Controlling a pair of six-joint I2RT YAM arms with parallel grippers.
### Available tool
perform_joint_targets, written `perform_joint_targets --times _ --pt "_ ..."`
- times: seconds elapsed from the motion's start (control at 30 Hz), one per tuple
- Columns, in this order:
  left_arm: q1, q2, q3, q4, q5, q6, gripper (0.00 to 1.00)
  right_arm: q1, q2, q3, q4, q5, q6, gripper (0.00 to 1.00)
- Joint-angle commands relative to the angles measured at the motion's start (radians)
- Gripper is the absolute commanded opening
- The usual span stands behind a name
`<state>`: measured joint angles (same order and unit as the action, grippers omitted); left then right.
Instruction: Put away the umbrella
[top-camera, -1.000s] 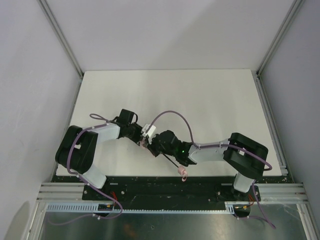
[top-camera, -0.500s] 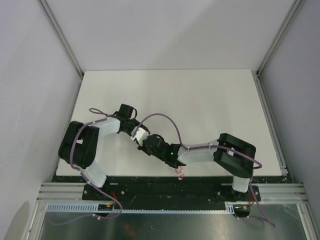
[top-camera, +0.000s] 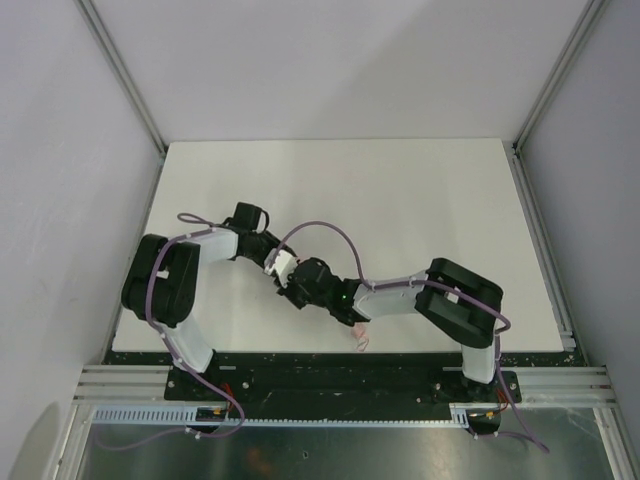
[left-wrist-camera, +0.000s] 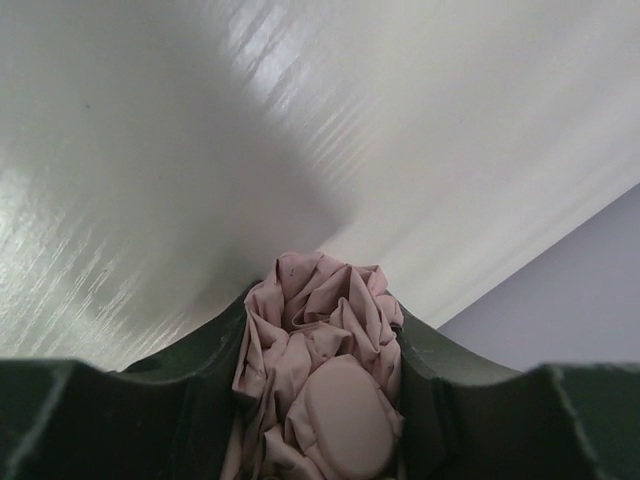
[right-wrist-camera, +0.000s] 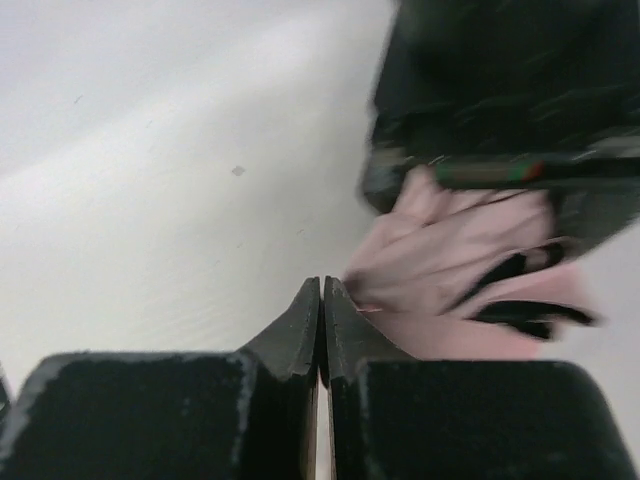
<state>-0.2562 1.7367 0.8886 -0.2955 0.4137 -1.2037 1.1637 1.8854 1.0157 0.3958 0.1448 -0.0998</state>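
Observation:
Next, my left gripper releases the pale pink umbrella, now bunched between its fingers, on the bare white table (top-camera: 222, 259) beside its own dark arm body.
The pale pink umbrella (left-wrist-camera: 320, 350) is bunched between the fingers of my left gripper (left-wrist-camera: 325, 305), which is shut on its fabric, with the rounded pink tip cap nearest the camera. In the top view my left gripper (top-camera: 279, 267) and right gripper (top-camera: 299, 290) meet near the table's middle, a little to the left and front. The small pink handle (top-camera: 360, 338) lies by the front edge, under the right arm. In the right wrist view my right gripper (right-wrist-camera: 321, 285) is shut with nothing seen between its jaws, right beside the pink fabric (right-wrist-camera: 450, 250). The black shaft is hidden.
The white table (top-camera: 400, 200) is bordered by aluminium rails and grey walls at left, right and back. Purple cables loop over both arms. The left arm's dark body (right-wrist-camera: 500, 90) fills the upper right of the right wrist view.
Both grippers have moved left and a little back together, carrying the umbrella's fabric end. The black shaft seen a second ago no longer shows, and the handle has shifted slightly left.

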Motion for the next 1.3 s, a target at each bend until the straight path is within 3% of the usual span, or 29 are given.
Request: perform_joint_targets --times 0.0,0.2,0.3,0.4,0.5,0.67,0.9,1.0,1.13,1.2,1.27 --pt "0.042 0.036 0.072 0.109 -0.018 -0.101 0.0 -0.002 0.131 -0.087 -0.294 -0.456 0.133 0.05" --pt "0.051 0.049 0.074 0.102 -0.022 -0.081 0.0 -0.043 0.136 -0.088 -0.273 -0.419 0.19 0.04" --pt "0.052 0.044 0.074 0.097 -0.036 -0.069 0.0 -0.037 0.079 -0.088 -0.268 -0.439 0.208 0.19" --pt "0.052 0.037 0.069 0.094 -0.039 -0.062 0.0 0.003 -0.084 -0.088 -0.248 -0.462 0.264 0.45" --pt "0.051 0.016 0.065 0.094 -0.033 -0.041 0.0 0.014 -0.298 -0.088 -0.228 -0.485 0.344 0.59" --pt "0.049 -0.091 0.054 0.095 -0.039 0.026 0.0 -0.014 -0.626 -0.089 -0.304 -0.463 0.414 0.67" --pt "0.024 -0.307 0.112 0.097 -0.095 0.202 0.0 -0.18 -0.931 -0.089 -0.598 -0.248 0.464 0.74" --pt "-0.035 -0.42 0.185 0.102 -0.232 0.343 0.0 -0.251 -1.026 -0.09 -0.703 -0.185 0.473 0.75" --pt "-0.252 -0.561 0.223 0.167 -0.642 0.657 0.0 -0.312 -1.139 -0.096 -0.776 -0.111 0.486 0.78" --pt "-0.376 -0.63 0.149 0.313 -0.792 0.808 0.0 -0.325 -1.186 -0.106 -0.791 -0.087 0.492 0.78" --pt "-0.469 -0.704 0.012 0.533 -0.846 0.922 0.0 -0.333 -1.226 -0.122 -0.794 -0.076 0.496 0.79"
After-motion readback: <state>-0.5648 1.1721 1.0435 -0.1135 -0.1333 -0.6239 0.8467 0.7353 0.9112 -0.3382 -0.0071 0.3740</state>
